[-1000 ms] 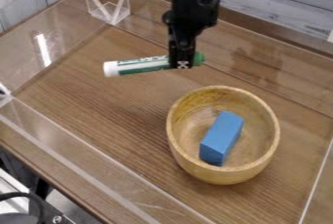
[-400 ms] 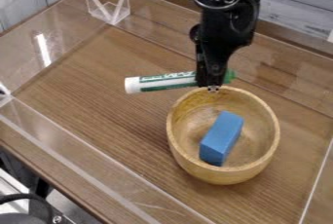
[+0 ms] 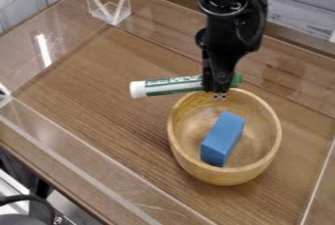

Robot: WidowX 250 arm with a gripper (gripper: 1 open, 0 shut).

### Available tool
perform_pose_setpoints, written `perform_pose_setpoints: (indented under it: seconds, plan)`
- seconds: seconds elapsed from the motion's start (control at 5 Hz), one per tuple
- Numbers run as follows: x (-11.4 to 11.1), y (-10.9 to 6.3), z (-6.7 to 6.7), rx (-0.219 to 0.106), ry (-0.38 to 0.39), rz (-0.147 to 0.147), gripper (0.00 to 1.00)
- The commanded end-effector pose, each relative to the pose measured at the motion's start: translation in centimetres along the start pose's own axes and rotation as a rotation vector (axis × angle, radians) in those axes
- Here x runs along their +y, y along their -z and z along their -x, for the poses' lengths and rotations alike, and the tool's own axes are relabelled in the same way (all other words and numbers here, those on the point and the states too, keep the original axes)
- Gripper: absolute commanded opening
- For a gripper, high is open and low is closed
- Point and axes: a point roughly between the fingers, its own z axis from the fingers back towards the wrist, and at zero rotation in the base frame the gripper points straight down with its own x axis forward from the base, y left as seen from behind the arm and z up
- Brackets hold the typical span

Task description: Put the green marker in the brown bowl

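Note:
My gripper is going to let go of the green marker in the brown bowl, across the near end of the blue block (image 3: 228, 152).
My gripper (image 3: 220, 82) points down, shut on the green-capped end of the green marker (image 3: 167, 86). The marker hangs level above the table, its white and green barrel sticking out to the left. Its held end sits just over the far rim of the brown bowl (image 3: 197, 156), a round wooden bowl at the lower right. Inside the bowl lies a blue rectangular block (image 3: 224, 138).
A clear plastic wall (image 3: 78, 160) runs along the table's front and left edges. A small clear stand (image 3: 108, 4) sits at the back left. The wooden tabletop (image 3: 92, 92) stretches to the left of the bowl.
The gripper has carried the marker to the right and slightly towards the camera, from the middle of the table to the bowl's far rim. The bowl and block have not moved.

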Motion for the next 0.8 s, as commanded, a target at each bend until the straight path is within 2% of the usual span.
perform_pose_setpoints:
  seconds: [0.0,0.6]
  plan:
    - [0.2,-1.2,-0.7,-0.044,0.007,-0.051,0.00]
    - [-0.9,-0.7,-1.7,-0.093,0.006,-0.070,0.00]
